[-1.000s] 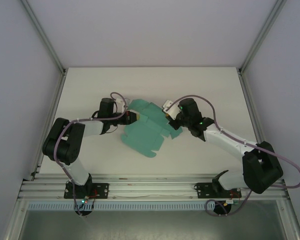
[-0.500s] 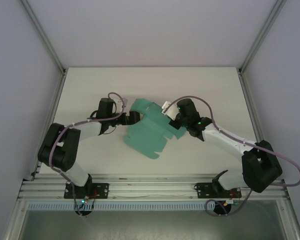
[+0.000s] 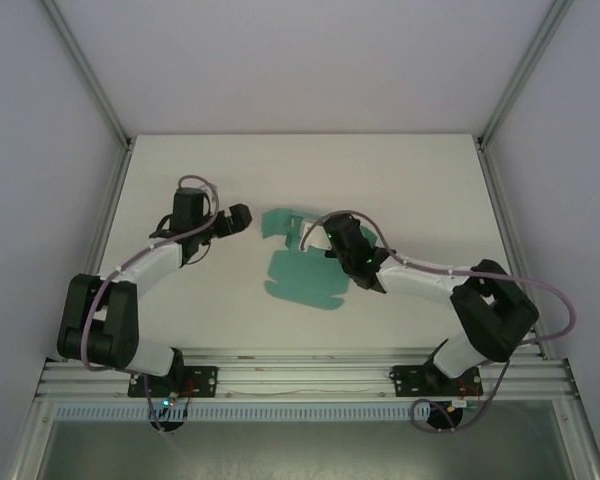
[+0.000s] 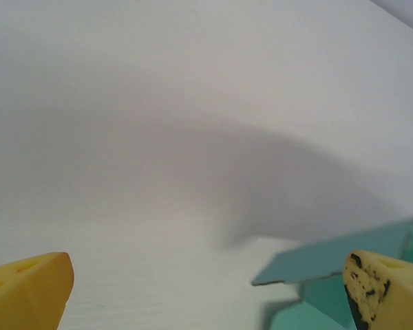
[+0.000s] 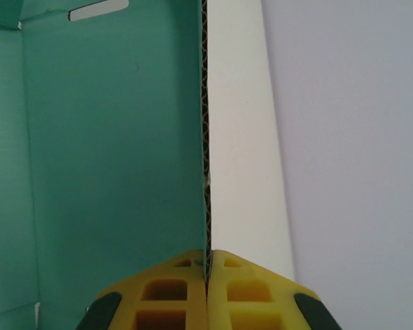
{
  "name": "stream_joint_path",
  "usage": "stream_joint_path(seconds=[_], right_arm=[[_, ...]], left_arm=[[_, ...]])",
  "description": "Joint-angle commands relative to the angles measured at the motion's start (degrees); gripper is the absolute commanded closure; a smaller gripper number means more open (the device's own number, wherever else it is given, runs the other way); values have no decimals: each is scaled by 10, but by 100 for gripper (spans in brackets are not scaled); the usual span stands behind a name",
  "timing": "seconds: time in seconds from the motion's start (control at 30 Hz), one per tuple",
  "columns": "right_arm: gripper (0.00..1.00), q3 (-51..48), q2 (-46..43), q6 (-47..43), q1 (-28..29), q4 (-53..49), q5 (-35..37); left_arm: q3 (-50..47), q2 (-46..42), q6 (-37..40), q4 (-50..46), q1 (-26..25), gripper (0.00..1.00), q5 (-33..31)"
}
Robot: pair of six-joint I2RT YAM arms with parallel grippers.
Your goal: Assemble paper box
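Observation:
The paper box's end flap sticks out toward my left gripper, which should push it upright and pinch it at the box's corner (image 3: 293, 224).
The paper box (image 3: 298, 272) is a teal die-cut sheet with flaps, lying partly folded at the middle of the white table (image 3: 410, 180). My right gripper (image 3: 324, 241) is shut on one upright flap. In the right wrist view the yellow fingers (image 5: 172, 289) pinch the cardboard edge of the paper box (image 5: 117, 137), with teal cardboard on the left and the white table beyond on the right. My left gripper (image 3: 242, 218) stands open to the left of the sheet, apart from it. In the left wrist view its gripper (image 4: 206, 295) has bare table between the fingertips, with a corner of the paper box (image 4: 330, 260) at lower right.
Aluminium frame posts (image 3: 100, 240) and grey walls border the table on the left, right and back. A rail (image 3: 300, 375) with both arm bases runs along the near edge.
My left gripper has opened, let go of the sheet and drawn back to the left. The right gripper has carried its flap leftward, and the sheet has shifted and folded up more.

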Motion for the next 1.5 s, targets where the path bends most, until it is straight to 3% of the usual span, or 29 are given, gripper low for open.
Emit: stream_joint_path(seconds=[0.0,0.27,0.4,0.63,0.77,1.47], right_arm=[[100,-16,17,-71,11,86,49],[100,-33,48,-109,15,148,58],[100,-34,59,-117,14,162,59],[100,-31,48,-91,16,149,45],[100,-29,43,-82,17,138,51],[100,-38,28,-60,18,127,56]], left_arm=[[35,34,-13,-19,4,0,-49],[84,132,12,38,-1,0,42],[103,163,41,38,-19,1,57],[105,191,76,65,-47,7,99],[67,184,80,145,-57,10,163],[-20,124,171,226,-125,18,94]])
